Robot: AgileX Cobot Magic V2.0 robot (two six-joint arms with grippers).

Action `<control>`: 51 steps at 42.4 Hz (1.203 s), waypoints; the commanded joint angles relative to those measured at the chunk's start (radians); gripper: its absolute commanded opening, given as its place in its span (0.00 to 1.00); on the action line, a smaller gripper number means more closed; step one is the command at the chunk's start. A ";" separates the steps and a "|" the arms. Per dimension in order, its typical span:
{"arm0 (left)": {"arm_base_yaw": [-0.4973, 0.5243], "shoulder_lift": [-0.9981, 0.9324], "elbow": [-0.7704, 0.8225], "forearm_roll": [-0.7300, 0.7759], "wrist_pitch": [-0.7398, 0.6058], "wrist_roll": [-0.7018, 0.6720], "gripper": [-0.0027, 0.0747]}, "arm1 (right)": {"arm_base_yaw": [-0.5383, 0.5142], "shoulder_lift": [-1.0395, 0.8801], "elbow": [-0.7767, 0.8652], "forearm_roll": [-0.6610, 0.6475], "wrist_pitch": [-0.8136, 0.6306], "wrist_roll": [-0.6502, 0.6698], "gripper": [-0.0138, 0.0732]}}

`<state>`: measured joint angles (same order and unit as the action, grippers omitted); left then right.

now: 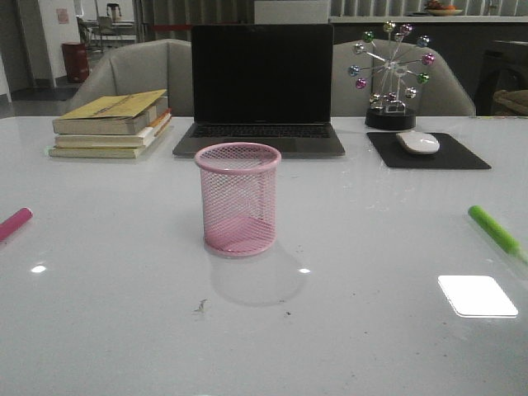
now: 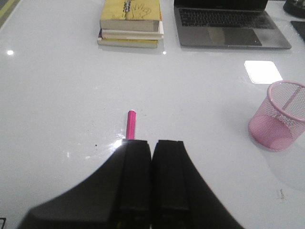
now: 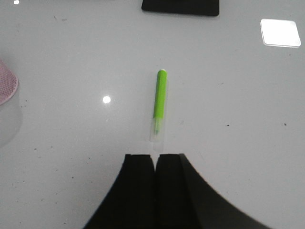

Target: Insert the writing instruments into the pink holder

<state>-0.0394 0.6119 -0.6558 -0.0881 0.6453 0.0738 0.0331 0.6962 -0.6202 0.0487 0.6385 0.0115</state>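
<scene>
The robot's right gripper should next move to the middle of the lime green pen's body (image 1: 497,232) (image 3: 159,105), between its solid end and clear end, and close there.
The pink mesh holder (image 1: 238,198) stands upright and empty at the table's middle; it also shows in the left wrist view as the holder (image 2: 280,116). The magenta pen (image 1: 14,223) lies flat at the far left edge. In the left wrist view the pen (image 2: 130,125) pokes out from behind my left gripper (image 2: 151,142), which is shut with nothing in it. The lime green pen (image 1: 497,233) lies flat at the far right. My right gripper (image 3: 155,156) is shut and empty, held high above the table, well away from the green pen (image 3: 160,103). Neither gripper shows in the front view.
A stack of books (image 1: 113,124) sits at the back left, an open laptop (image 1: 261,91) behind the holder. A black mouse pad (image 1: 426,151) with a white mouse (image 1: 418,142) and a ball-wheel ornament (image 1: 390,77) stand at the back right.
</scene>
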 commanded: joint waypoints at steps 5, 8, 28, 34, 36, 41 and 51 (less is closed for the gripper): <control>-0.006 0.056 -0.033 -0.014 -0.063 -0.008 0.15 | -0.006 0.058 -0.036 -0.006 -0.067 -0.011 0.22; -0.006 0.071 -0.033 -0.012 -0.064 -0.008 0.15 | -0.006 0.071 -0.036 -0.006 -0.070 -0.011 0.23; -0.006 0.090 -0.033 -0.012 -0.080 -0.008 0.72 | -0.006 0.149 -0.036 -0.009 -0.173 -0.011 0.78; -0.006 0.090 -0.033 -0.012 -0.080 -0.008 0.68 | -0.006 0.243 -0.069 -0.009 -0.185 -0.011 0.78; -0.006 0.090 -0.033 -0.012 -0.080 -0.008 0.67 | -0.006 0.289 -0.095 -0.009 -0.176 -0.011 0.78; -0.006 0.090 -0.033 -0.012 -0.080 -0.008 0.63 | -0.006 0.412 -0.172 -0.009 -0.136 -0.011 0.78; -0.006 0.090 -0.033 -0.012 -0.080 -0.008 0.56 | -0.006 0.658 -0.342 -0.009 -0.026 -0.011 0.78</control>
<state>-0.0394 0.7004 -0.6558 -0.0881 0.6410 0.0738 0.0331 1.3070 -0.8832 0.0487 0.6189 0.0115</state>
